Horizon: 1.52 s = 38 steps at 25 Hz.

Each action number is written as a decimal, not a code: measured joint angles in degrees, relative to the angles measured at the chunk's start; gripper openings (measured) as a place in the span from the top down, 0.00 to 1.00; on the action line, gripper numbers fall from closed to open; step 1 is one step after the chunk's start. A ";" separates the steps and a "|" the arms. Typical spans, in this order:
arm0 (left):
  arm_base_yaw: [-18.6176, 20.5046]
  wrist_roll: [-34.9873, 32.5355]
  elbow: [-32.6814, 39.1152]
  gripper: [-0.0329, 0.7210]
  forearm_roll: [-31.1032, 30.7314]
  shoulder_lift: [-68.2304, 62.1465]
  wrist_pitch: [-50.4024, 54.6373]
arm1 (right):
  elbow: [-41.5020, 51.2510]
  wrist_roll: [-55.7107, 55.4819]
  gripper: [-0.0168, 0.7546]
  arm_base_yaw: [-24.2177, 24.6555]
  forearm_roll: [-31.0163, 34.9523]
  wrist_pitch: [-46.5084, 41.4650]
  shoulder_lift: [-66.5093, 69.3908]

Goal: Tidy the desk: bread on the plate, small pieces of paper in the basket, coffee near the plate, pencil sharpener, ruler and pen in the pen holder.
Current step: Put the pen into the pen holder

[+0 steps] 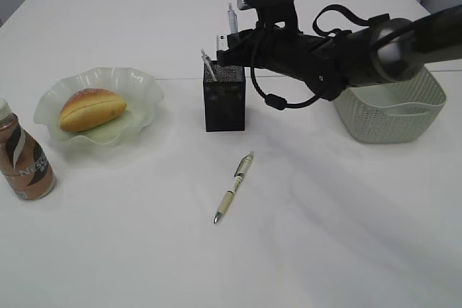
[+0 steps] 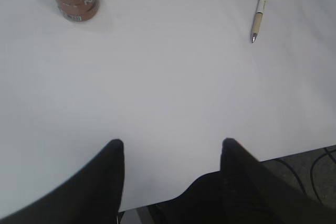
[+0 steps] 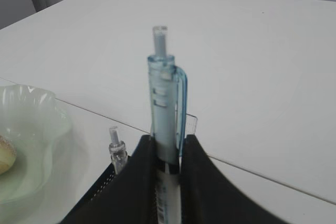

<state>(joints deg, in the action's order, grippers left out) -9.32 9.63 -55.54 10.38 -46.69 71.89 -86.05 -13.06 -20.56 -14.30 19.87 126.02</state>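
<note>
The robot's right gripper should release the clear blue pen, now held upright above the holder, beside the other pen in the black mesh pen holder [image 1: 211, 71] [image 3: 116, 174].
My right gripper [image 3: 167, 148] is shut on a clear blue pen [image 3: 164, 103] and holds it upright over the black mesh pen holder [image 1: 224, 97]. In the exterior view this gripper [image 1: 229, 47] is just above the holder, and the pen [image 1: 232, 18] sticks up from it. Another pen [image 1: 208, 65] and a clear ruler [image 3: 192, 123] stand in the holder. A beige pen [image 1: 234, 187] lies on the table in front of the holder, also seen in the left wrist view [image 2: 260, 6]. The bread [image 1: 91, 108] lies on the green plate [image 1: 141, 84]. The coffee bottle [image 1: 23, 156] stands left of the plate. My left gripper [image 2: 172, 145] is open and empty over the table's front edge.
A pale green basket [image 1: 393, 110] stands at the right, partly behind my right arm. The table's front edge [image 2: 294, 149] shows in the left wrist view, with cables below. No pencil sharpener or paper pieces show.
</note>
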 joint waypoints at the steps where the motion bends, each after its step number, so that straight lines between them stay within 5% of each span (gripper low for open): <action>1: 0.00 0.00 0.00 0.40 0.00 0.00 0.00 | 0.00 0.00 0.85 0.00 0.00 0.00 0.00; 21: 0.00 0.00 0.00 0.41 0.00 0.00 0.00 | 0.00 0.00 0.82 -2.69 -1.23 -0.30 0.00; 24: 0.00 0.00 0.00 0.41 0.00 0.00 0.00 | 0.00 0.00 0.75 -2.69 -1.23 -0.30 0.00; 30: 0.00 0.00 0.00 0.41 0.00 0.00 0.00 | -0.47 0.00 0.40 -2.69 0.48 -2.37 0.00; 38: 0.00 0.00 0.00 0.41 0.00 0.00 0.00 | -3.74 0.00 0.34 -2.69 -0.08 -13.94 -2.84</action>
<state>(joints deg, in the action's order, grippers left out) -9.32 9.63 -55.54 10.38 -46.69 71.89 -89.79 -13.06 -23.25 -14.38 5.93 123.18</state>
